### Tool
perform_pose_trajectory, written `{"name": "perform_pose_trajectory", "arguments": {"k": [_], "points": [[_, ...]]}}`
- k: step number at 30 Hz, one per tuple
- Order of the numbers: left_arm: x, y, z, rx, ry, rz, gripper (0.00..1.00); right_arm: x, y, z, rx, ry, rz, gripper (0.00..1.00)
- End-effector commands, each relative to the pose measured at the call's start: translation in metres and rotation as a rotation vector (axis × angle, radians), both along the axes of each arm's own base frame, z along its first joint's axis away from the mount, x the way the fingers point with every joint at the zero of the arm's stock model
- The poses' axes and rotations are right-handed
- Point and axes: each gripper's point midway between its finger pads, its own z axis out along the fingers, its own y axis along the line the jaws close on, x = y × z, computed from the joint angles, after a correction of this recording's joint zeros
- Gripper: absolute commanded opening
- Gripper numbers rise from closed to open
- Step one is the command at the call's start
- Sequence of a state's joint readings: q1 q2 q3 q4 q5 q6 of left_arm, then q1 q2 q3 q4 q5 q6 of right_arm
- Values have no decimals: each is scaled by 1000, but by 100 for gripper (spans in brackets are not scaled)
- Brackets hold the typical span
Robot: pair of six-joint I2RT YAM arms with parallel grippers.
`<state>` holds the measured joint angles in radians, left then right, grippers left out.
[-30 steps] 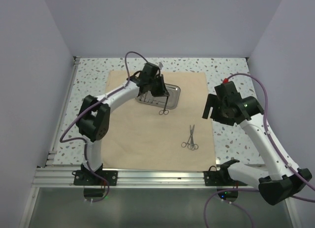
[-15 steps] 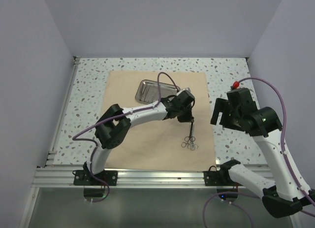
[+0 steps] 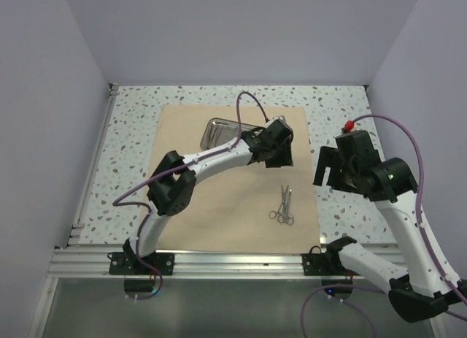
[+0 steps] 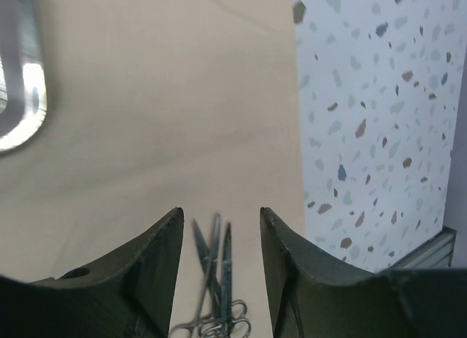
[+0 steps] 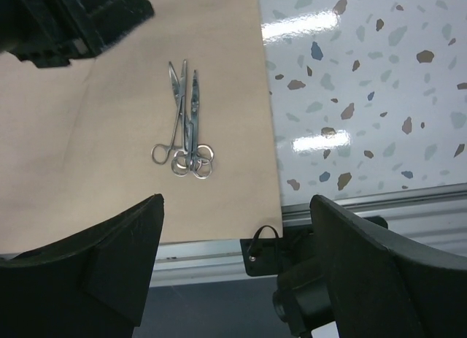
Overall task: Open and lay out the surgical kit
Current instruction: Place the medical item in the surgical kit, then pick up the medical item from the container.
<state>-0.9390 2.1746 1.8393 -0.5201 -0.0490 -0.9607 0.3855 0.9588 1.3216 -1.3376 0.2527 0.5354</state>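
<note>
The steel tray is the next stop for my left gripper. It should go there and close on the end of a thin instrument just inside the tray's back rim (image 3: 233,127).
The beige cloth (image 3: 219,199) lies spread flat on the table. The steel tray (image 3: 217,131) sits at its back, partly behind my left arm, and shows at the left edge of the left wrist view (image 4: 18,82). Ring-handled scissors and forceps (image 3: 283,205) lie together near the cloth's right edge, also in the left wrist view (image 4: 215,279) and the right wrist view (image 5: 186,126). My left gripper (image 3: 284,159) hovers above the cloth behind them, open and empty (image 4: 219,210). My right gripper (image 3: 322,170) is raised off the cloth's right edge, open wide and empty (image 5: 237,199).
The speckled tabletop (image 3: 343,206) runs along the right of the cloth. A metal rail (image 3: 233,261) with the arm mounts lines the near edge. Lilac walls close in the left, back and right sides.
My left gripper carried a ring-handled instrument from the tray to the pile at the right, let it go there, and has risen back toward the tray. The right arm lifted slightly.
</note>
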Motion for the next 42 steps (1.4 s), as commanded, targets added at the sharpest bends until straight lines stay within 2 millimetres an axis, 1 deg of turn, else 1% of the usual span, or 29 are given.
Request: {"name": "perform_pose_trajectory", "arguments": {"k": [1,2,3,4,5,6,7,8,9,10,11,12,13,14,15,16,17,20,25,27,28,37,42], "points": [[59,64,44,82,-138,33,50,3,-3,3,-14,8,-26,85],[69,76,45,94,-142,33,48,6,-1,3,-9,7,-30,85],[91,99,41,118,-145,64,48,10,2,3,3,-1,-34,85],[101,113,40,155,-164,43,47,14,4,1,6,7,-37,85],[111,125,30,193,-162,45,45,17,6,1,13,5,-44,85],[129,145,27,221,-172,66,45,20,7,2,18,2,-52,85],[142,154,31,255,-211,36,44,24,9,0,17,12,-56,85],[152,162,20,285,-212,27,43,26,9,1,17,10,-68,85],[166,177,18,307,-226,34,43,29,10,3,20,8,-76,84],[179,182,24,330,-268,14,43,31,11,1,16,16,-82,84],[188,186,11,349,-263,3,43,34,10,1,14,17,-93,84],[198,195,9,355,-268,6,43,34,10,1,10,19,-98,84],[208,194,15,353,-299,-8,43,36,9,1,6,20,-103,84],[213,195,4,359,-291,-16,43,38,10,-1,0,29,-109,84],[219,198,3,354,-298,-17,43,38,8,-2,-6,33,-122,84],[224,195,5,348,-317,-31,43,40,8,-2,-8,36,-127,84],[227,195,-3,347,-311,-37,42,42,9,-4,-12,47,-135,84],[231,192,-11,341,-321,-59,41,47,10,-4,-10,46,-151,84],[232,188,-23,319,-312,-84,41,57,14,-10,-17,65,-165,84],[235,191,-29,316,-303,-75,40,59,15,-11,-14,69,-166,84],[233,187,-29,297,-298,-87,40,61,16,-14,-18,75,-166,84],[236,180,-45,278,-281,-103,39,65,17,-21,-31,95,-161,83],[236,183,-65,303,-255,-107,39,67,17,-23,-47,101,-151,84]]}}
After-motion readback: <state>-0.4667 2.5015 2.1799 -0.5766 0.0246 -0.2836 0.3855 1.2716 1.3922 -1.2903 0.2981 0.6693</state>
